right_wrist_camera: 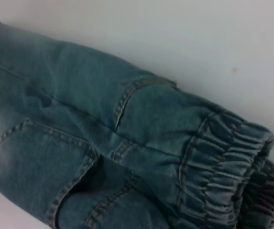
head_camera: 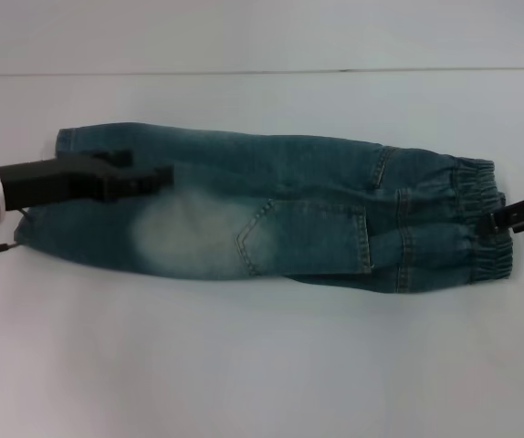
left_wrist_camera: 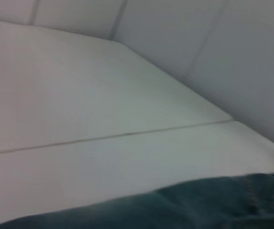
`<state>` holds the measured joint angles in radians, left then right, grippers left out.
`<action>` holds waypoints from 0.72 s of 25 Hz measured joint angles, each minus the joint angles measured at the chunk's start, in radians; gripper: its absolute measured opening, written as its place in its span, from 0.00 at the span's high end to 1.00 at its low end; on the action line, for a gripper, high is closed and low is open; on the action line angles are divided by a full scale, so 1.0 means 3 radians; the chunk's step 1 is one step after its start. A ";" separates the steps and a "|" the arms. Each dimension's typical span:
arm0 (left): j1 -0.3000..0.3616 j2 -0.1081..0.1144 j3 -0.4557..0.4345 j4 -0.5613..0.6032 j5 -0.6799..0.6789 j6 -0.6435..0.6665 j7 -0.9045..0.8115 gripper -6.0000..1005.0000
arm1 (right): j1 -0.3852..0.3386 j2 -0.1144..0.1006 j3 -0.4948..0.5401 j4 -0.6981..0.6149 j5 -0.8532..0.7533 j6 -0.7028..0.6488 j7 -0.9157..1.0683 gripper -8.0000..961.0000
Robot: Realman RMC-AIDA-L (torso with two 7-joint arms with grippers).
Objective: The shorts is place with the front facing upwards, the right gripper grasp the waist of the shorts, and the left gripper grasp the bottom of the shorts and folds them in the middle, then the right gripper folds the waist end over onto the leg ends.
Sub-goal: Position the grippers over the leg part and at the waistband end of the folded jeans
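Note:
The waistband's two folded layers are staggered at my right gripper, so my right gripper should open and grab both layers together [head_camera: 481, 219] before it folds the waist over.
The blue denim shorts [head_camera: 271, 219] lie folded lengthwise across the white table, leg ends to the left and elastic waist [head_camera: 476, 219] to the right. My left gripper [head_camera: 157, 176] reaches in from the left and sits over the upper part of the leg end. My right gripper [head_camera: 504, 219] is at the right edge of the head view, its black fingers closed at the middle of the waistband. In the right wrist view the gathered waistband [right_wrist_camera: 227, 157] and a back pocket [right_wrist_camera: 41, 162] fill the picture. A strip of denim [left_wrist_camera: 199, 202] shows in the left wrist view.
The white table [head_camera: 262, 365] spreads all around the shorts, with a seam line [head_camera: 244, 73] running across behind them. White wall panels [left_wrist_camera: 213, 43] rise beyond the table in the left wrist view.

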<state>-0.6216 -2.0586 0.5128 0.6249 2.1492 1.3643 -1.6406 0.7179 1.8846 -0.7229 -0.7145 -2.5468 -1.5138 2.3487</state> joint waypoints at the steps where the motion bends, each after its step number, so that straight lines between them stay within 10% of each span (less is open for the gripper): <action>1: -0.0001 0.0006 0.0012 0.0005 0.0003 0.0082 0.0012 0.08 | 0.0007 0.0000 -0.0006 0.0028 0.0000 0.0029 -0.0005 0.15; 18: 0.0007 0.0008 0.0040 0.0077 0.0028 0.0504 0.0070 0.09 | 0.0101 0.0089 -0.0099 0.0238 0.0000 0.0214 -0.0155 0.16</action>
<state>-0.6195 -2.0562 0.5247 0.6481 2.1577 1.5155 -1.6195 0.7483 1.9112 -0.7527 -0.6430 -2.5467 -1.4497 2.3023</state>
